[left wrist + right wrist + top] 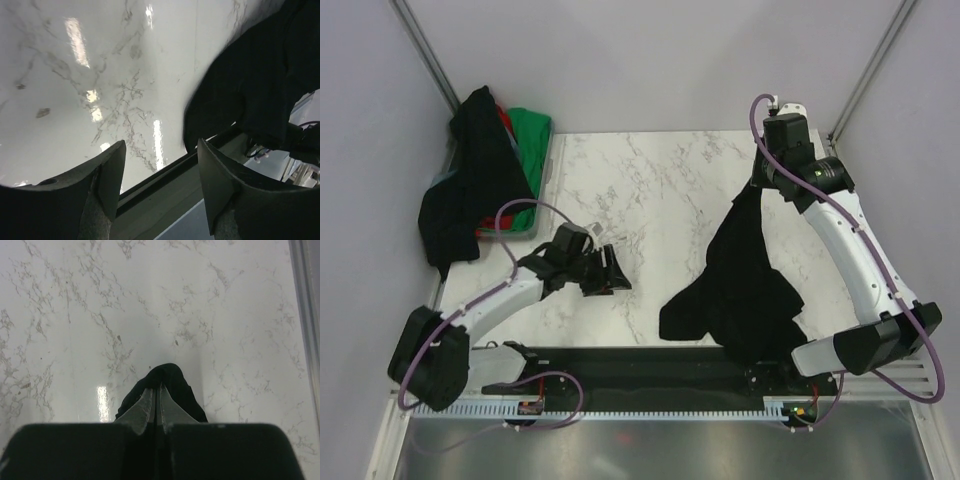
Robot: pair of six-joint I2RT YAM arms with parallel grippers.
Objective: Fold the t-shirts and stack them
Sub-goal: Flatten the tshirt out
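Observation:
Next, I close my left gripper on the black t-shirt's loose corner (665,332) (189,145), the one nearest to it beside the table's front edge.
A black t-shirt (745,285) hangs from my right gripper (757,188), its lower part bunched on the marble table near the front edge. In the right wrist view the gripper (156,386) is shut on a fold of this black shirt (172,382), held above the table. My left gripper (610,270) is open and empty, low over the table, left of the shirt. In the left wrist view its gripper (160,150) frames the table's front edge, and the black shirt (250,80) lies at the upper right. More shirts, black (470,180), green (530,135) and red, are heaped at the back left.
The heap sits in a grey bin (548,175) at the table's back left corner, some cloth hanging over its side. A black rail (650,365) runs along the table's front edge between the arm bases. Grey walls and metal posts (425,50) close in the back.

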